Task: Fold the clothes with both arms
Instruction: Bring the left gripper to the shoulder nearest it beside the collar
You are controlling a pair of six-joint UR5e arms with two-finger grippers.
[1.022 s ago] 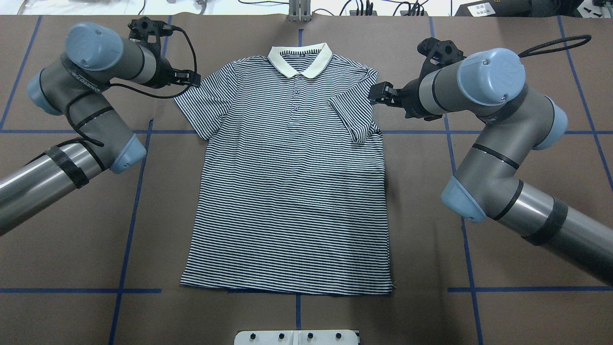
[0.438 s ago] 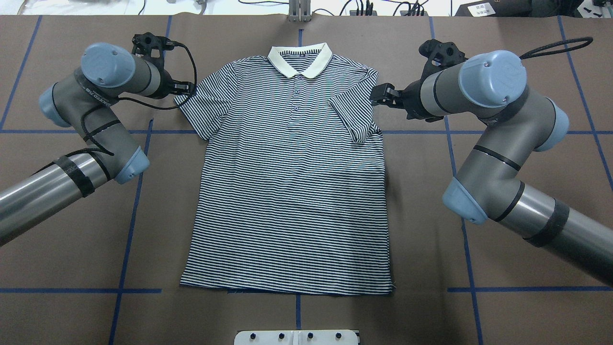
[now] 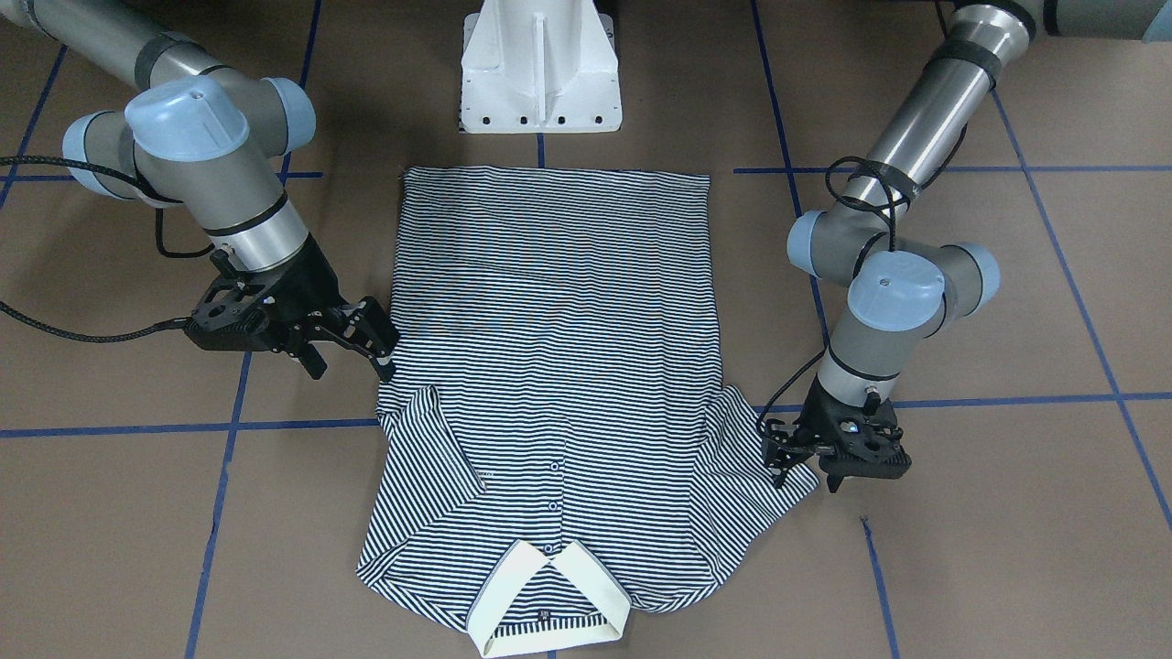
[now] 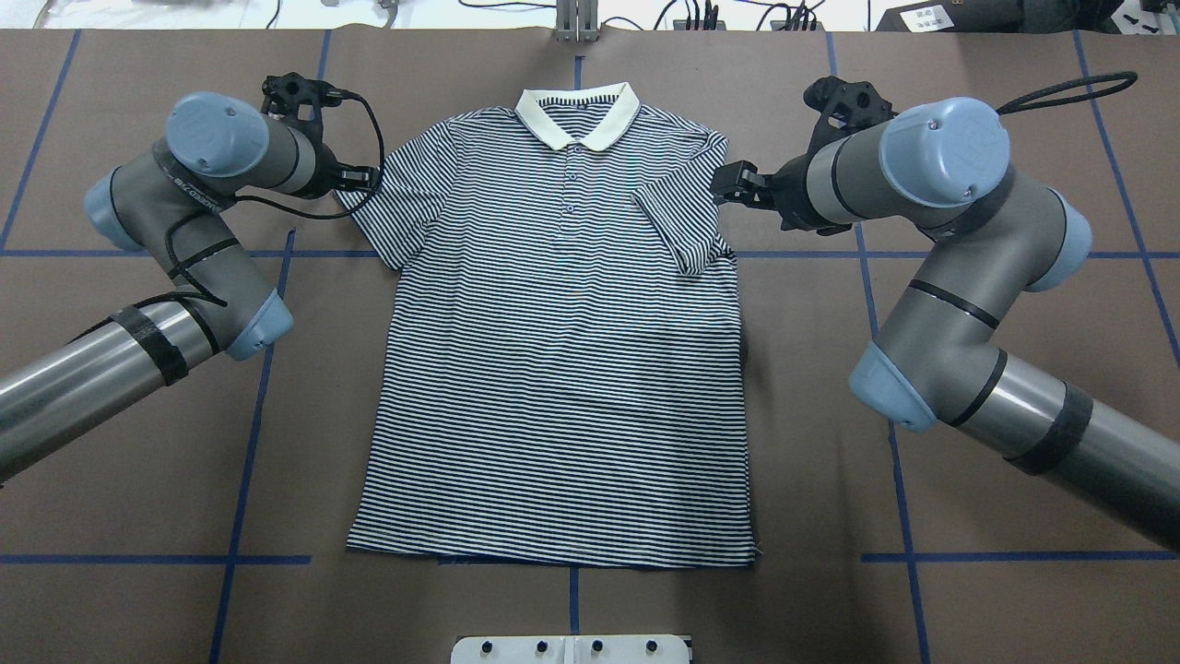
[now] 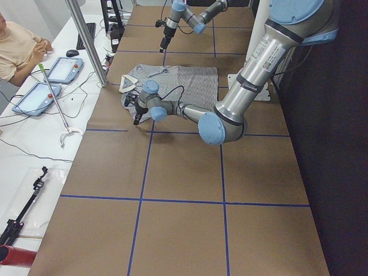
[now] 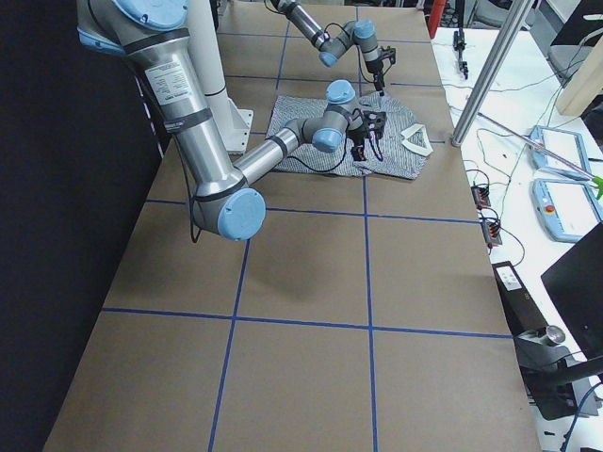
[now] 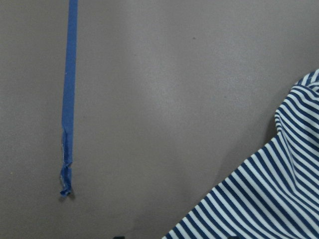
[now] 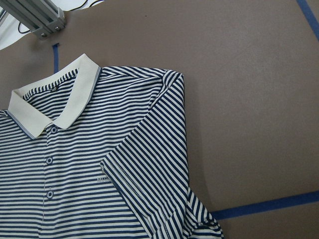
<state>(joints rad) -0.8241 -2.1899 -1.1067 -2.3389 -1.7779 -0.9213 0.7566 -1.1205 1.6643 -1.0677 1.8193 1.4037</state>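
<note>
I need to release the spread-out sleeve's outer edge on the shirt's chest (image 3: 644, 455) between the buttons and that sleeve's seam with my left gripper.
The striped polo shirt (image 4: 562, 369) lies flat, front up, with its cream collar (image 4: 578, 115) at the far end. The sleeve (image 4: 687, 221) on my right side is folded in over the chest and also shows in the right wrist view (image 8: 149, 184). The other sleeve (image 4: 383, 212) is spread out. My left gripper (image 4: 355, 177) is low at that sleeve's outer edge (image 3: 792, 458) and looks open; its wrist view shows the sleeve's edge (image 7: 269, 199). My right gripper (image 4: 728, 184) hovers open beside the folded sleeve's shoulder (image 3: 380, 343), holding nothing.
Blue tape lines (image 4: 249, 424) cross the brown table. The white pedestal base (image 3: 540, 73) stands at the shirt's hem end. An aluminium post (image 5: 86, 40) and a side bench with tablets and a seated person (image 5: 17, 46) lie beyond the collar end.
The left arm has swung in and its gripper has moved down along the spread sleeve's outer edge. The right arm has barely shifted. The shirt has not moved.
</note>
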